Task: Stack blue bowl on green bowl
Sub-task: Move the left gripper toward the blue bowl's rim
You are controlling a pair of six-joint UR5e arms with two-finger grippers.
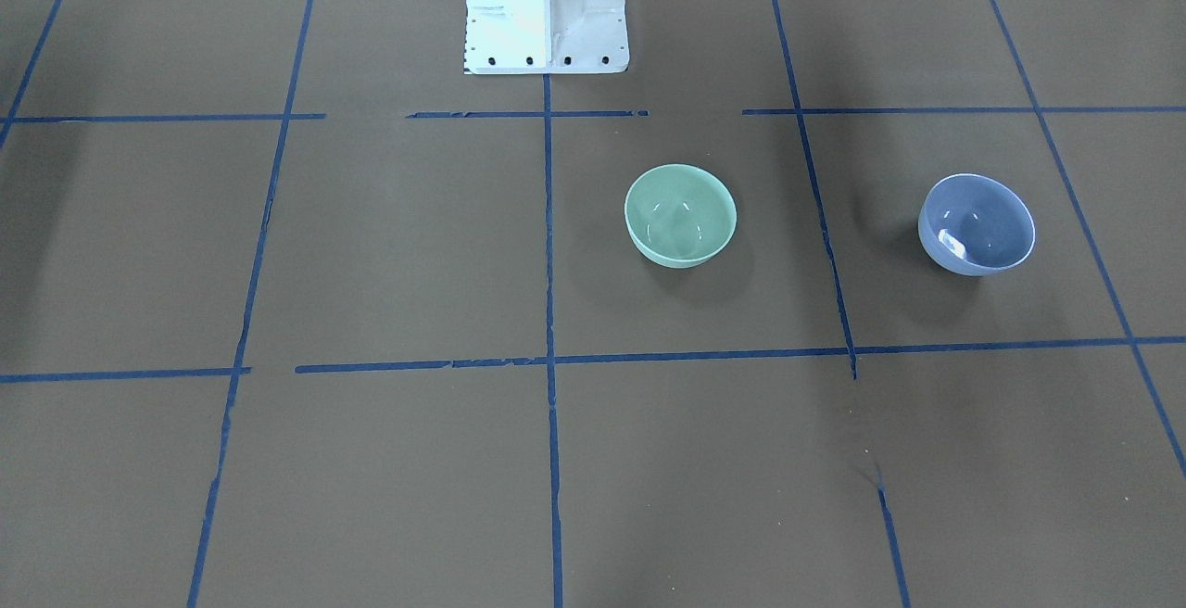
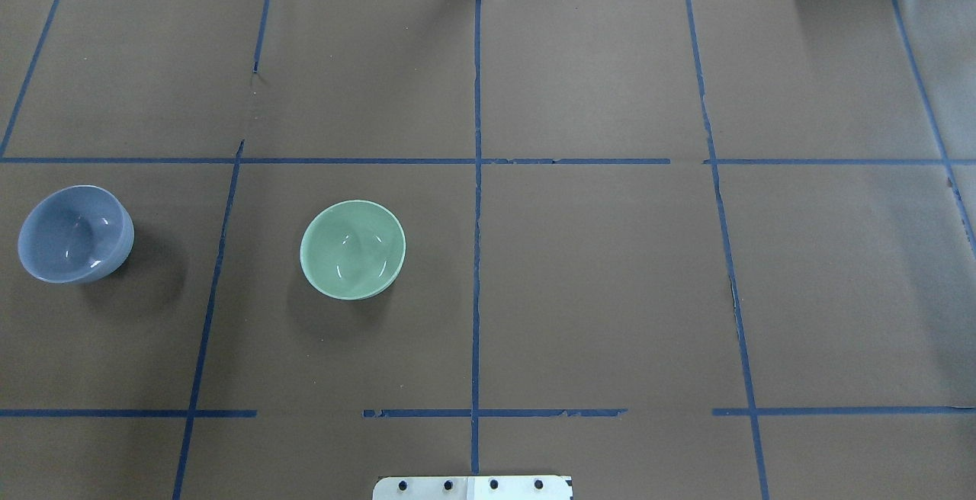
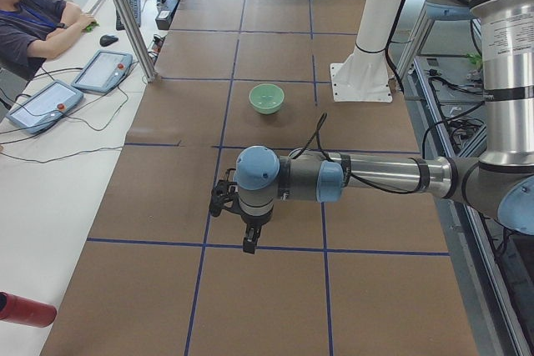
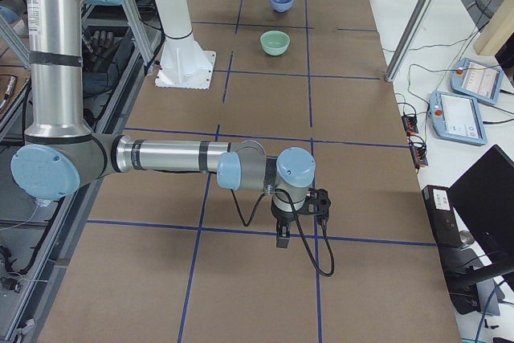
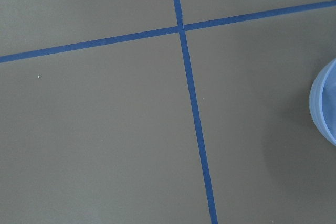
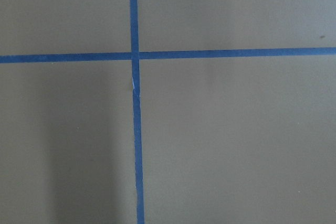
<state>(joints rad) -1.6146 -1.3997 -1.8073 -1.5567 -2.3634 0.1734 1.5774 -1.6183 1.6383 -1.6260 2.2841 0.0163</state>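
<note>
The blue bowl's rim (image 1: 1026,212) (image 5: 315,103), on the side farthest from the green bowl, will be gripped by my left gripper.
The blue bowl (image 1: 976,224) stands upright and empty on the brown table, on my left side (image 2: 75,234). Its rim shows at the right edge of the left wrist view (image 5: 325,103). The green bowl (image 1: 680,215) stands upright and empty nearer the table's middle (image 2: 352,249), apart from the blue one. My left gripper (image 3: 249,241) hangs above the table and hides the blue bowl in the exterior left view. My right gripper (image 4: 283,234) hangs over bare table far from both bowls. I cannot tell whether either is open or shut.
The white robot pedestal (image 1: 545,10) stands at the table's robot side. Blue tape lines (image 2: 476,180) divide the brown table cover. An operator (image 3: 33,22) sits by teach pendants (image 3: 100,71) on a side table. A red bottle (image 3: 25,310) lies there too.
</note>
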